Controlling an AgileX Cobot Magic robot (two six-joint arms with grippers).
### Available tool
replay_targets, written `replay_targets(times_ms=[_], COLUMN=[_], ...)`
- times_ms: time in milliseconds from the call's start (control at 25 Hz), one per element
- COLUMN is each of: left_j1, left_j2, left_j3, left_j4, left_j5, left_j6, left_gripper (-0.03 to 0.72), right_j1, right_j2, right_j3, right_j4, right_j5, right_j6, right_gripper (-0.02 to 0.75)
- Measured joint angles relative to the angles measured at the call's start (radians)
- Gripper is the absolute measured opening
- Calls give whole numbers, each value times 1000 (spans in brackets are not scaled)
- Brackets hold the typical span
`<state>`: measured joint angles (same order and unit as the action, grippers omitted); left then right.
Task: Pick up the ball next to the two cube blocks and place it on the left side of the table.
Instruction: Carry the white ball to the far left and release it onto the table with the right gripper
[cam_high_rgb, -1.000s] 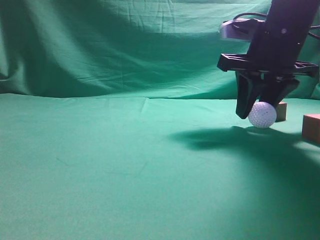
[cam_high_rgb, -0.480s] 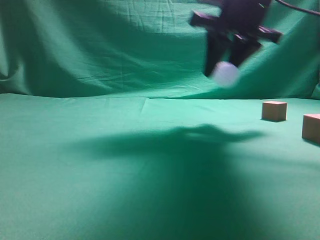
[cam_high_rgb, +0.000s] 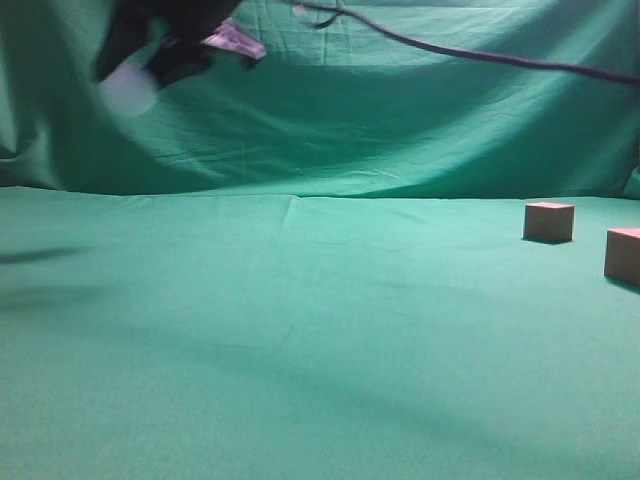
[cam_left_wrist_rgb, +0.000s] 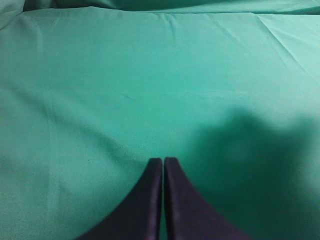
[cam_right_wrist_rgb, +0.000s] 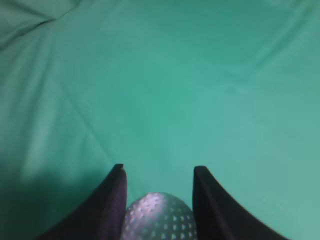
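My right gripper is holding the white ball, now high above the green table. Next, I let go of it with that gripper on the green cloth (cam_high_rgb: 21, 221) between the shadow and the draped backdrop.
My right gripper (cam_high_rgb: 135, 75) is high at the top left of the exterior view, blurred by motion, shut on the white dimpled ball (cam_high_rgb: 128, 88). In the right wrist view the ball (cam_right_wrist_rgb: 159, 216) sits between the two dark fingers (cam_right_wrist_rgb: 112, 200), well above the green table (cam_right_wrist_rgb: 165, 90). The two reddish-brown cube blocks (cam_high_rgb: 549, 221) (cam_high_rgb: 623, 255) stand at the far right of the table (cam_high_rgb: 300, 330). My left gripper (cam_left_wrist_rgb: 163, 162) is shut and empty above bare cloth; it does not show in the exterior view.
A draped green backdrop (cam_high_rgb: 400, 120) rises behind the table. A dark cable (cam_high_rgb: 480, 55) runs across the top of the exterior view. A shadow lies on the cloth at the left edge (cam_high_rgb: 40, 257).
My right gripper lifted the ball off the table beside the cubes and carried it up and far to the left. The cubes have not moved.
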<state>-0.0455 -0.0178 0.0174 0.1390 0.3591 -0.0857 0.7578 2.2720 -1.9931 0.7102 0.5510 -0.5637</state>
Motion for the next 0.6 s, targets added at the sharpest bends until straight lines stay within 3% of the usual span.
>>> replay_targets(times_ms=[240, 400, 600], left_j1=[0, 0, 0], left_j2=[0, 0, 0], left_j3=[0, 0, 0], left_j4=[0, 0, 0], left_j5=[0, 0, 0], left_j6=[0, 0, 0], left_gripper=[0, 0, 0], right_j1=[101, 121, 129], right_j2=[246, 309, 342], right_j3=[-220, -261, -270], right_j4=[19, 32, 134], right_j5=[-100, -154, -194], right_j6=[-49, -73, -152], right_gripper=[285, 285, 285])
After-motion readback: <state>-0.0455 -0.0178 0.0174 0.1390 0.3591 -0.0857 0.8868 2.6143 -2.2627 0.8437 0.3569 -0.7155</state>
